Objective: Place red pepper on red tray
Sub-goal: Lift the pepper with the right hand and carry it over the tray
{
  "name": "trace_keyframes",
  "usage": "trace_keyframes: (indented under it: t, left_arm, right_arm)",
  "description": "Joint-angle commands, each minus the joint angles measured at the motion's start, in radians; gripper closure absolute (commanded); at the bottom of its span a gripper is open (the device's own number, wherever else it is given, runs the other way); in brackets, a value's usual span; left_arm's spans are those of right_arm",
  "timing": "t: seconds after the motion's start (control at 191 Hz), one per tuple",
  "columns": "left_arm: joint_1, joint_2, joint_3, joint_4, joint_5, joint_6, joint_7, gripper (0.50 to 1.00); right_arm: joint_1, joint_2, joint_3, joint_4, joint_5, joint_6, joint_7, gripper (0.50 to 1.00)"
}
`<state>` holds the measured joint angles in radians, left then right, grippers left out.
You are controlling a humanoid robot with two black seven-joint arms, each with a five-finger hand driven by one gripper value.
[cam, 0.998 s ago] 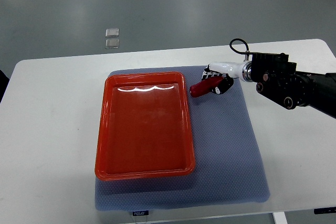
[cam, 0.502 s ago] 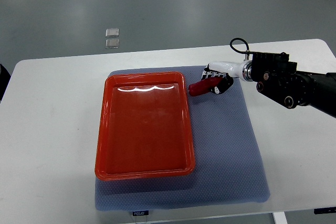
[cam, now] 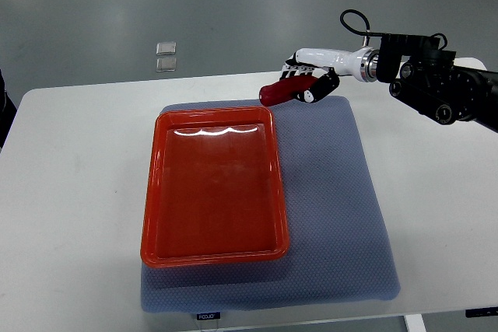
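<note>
The red pepper will drop from my right gripper around the middle of the empty red tray (cam: 221,177).
A long red pepper (cam: 282,92) is held up above the far edge of the grey mat, just past the red tray's far right corner. My right hand (cam: 310,85) is shut on it, with the white fingers wrapped around its right end; the arm comes in from the right edge. The red tray (cam: 214,246) lies on the left half of the mat with nothing in it. A bit of the left arm shows at the left edge.
A blue-grey mat (cam: 334,215) covers the middle of the white table (cam: 70,192). Two small clear squares (cam: 166,55) lie on the floor beyond the table's far edge. A black cable loops over the right wrist (cam: 352,19).
My right hand has lifted the pepper off the mat and carried it up and to the left, toward the tray's far right corner. The tray has stayed put.
</note>
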<state>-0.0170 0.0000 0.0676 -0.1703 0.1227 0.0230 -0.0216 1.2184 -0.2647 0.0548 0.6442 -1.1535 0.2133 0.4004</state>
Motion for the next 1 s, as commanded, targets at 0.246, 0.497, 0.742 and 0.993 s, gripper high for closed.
trace_keyframes:
  t: [0.246,0.497,0.742,0.993]
  left_arm:
    - [-0.001,0.0,0.0,0.0,0.0,0.0,0.0,0.5]
    - [0.0,0.0,0.0,0.0,0.0,0.0,0.0,0.5]
    - [-0.001,0.0,0.0,0.0,0.0,0.0,0.0,0.5]
    - [-0.001,0.0,0.0,0.0,0.0,0.0,0.0,0.5]
  right_arm:
    - [0.078,0.108,-0.018,0.164,-0.028,0.0,0.051,1.0]
    - [0.076,0.265,-0.154,0.143,-0.138,-0.037,0.038,1.0]
    - [0.04,0.265,-0.27,0.081,-0.181,-0.14,0.012,1.0]
    - [-0.008,0.265,-0.27,0.069,-0.18,-0.147,-0.025,1.0]
